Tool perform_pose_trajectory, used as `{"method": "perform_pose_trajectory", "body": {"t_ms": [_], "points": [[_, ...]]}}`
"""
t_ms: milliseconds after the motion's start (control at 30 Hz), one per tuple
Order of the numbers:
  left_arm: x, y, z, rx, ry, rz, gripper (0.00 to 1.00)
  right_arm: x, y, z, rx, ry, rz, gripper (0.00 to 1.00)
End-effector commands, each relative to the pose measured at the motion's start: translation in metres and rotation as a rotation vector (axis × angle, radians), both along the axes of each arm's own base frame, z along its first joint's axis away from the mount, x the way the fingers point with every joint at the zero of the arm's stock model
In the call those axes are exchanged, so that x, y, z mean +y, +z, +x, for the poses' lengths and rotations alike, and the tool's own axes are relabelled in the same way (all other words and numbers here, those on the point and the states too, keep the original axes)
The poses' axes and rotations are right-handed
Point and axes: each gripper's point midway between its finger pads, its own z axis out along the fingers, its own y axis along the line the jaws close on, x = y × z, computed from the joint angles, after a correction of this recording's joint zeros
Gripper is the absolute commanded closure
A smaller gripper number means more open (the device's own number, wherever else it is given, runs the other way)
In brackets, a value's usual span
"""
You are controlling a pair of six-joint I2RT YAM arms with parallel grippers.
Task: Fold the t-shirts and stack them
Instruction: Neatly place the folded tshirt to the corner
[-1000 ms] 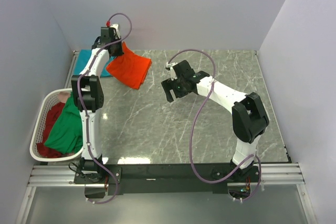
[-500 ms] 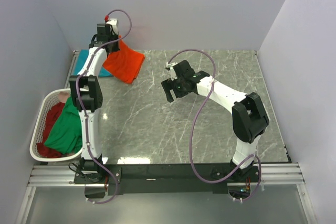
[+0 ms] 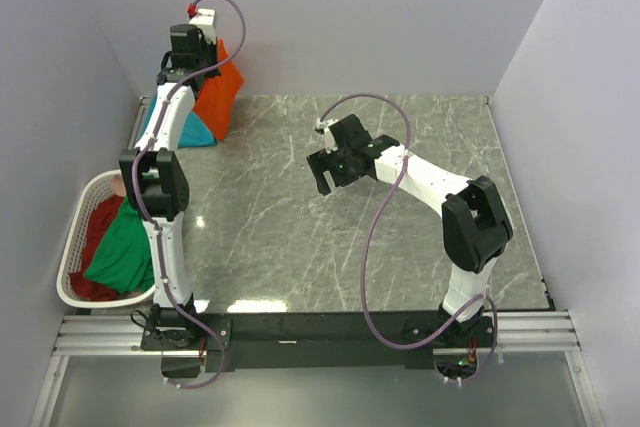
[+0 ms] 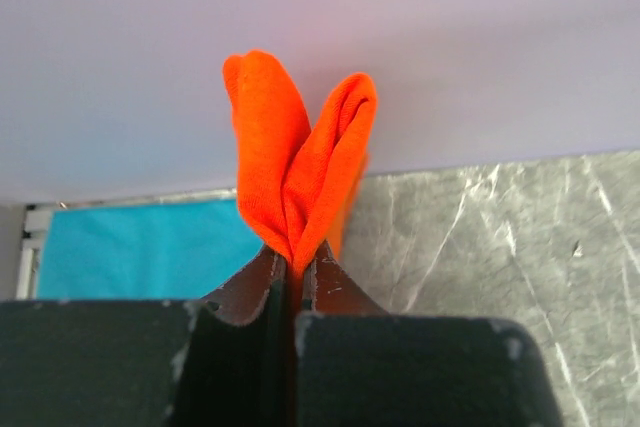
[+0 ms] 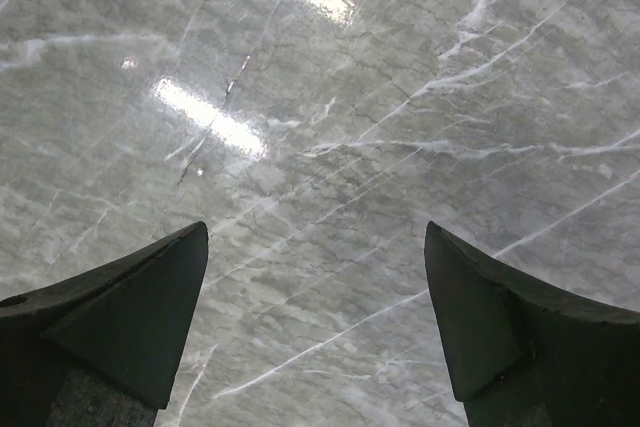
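Observation:
My left gripper should set the orange t-shirt down flat on top of the teal t-shirt (image 3: 177,115) (image 4: 148,262) by the back wall and let go of it.
My left gripper (image 3: 205,47) is shut on the bright orange t-shirt (image 3: 218,97) and holds it up at the far left corner, the cloth hanging down over the teal t-shirt (image 3: 192,133) that lies flat there. In the left wrist view the orange cloth (image 4: 295,172) bulges out between my closed fingers, with the teal shirt (image 4: 140,247) below. The green t-shirt (image 3: 128,244) and the dark red one (image 3: 95,232) lie in the white basket (image 3: 92,187) at the left. My right gripper (image 3: 328,179) is open and empty above bare table (image 5: 330,197).
The grey marble table (image 3: 400,247) spans the middle. White walls close the back and both sides. The basket sits on the table's front left corner beside my left arm.
My left gripper has risen and moved left toward the back corner, lifting the orange shirt off the table so it hangs over the teal one. The right arm has not moved.

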Motion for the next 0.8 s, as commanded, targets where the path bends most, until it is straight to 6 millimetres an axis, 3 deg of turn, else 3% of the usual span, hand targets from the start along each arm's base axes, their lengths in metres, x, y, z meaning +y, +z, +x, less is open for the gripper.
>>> {"method": "perform_pose_trajectory", "body": {"t_ms": [0,300,767], "points": [[-0.004,0.085,-0.005,-0.186,-0.025,0.000,1.00,0.000,0.018,0.008,-0.054,-0.014,0.024,0.05],[-0.011,0.096,-0.011,-0.202,-0.056,-0.020,1.00,-0.001,0.018,0.008,-0.049,-0.015,0.026,0.05],[0.010,0.076,-0.011,-0.150,-0.028,0.009,1.00,-0.002,0.014,0.010,-0.048,-0.017,0.006,0.05]]}}
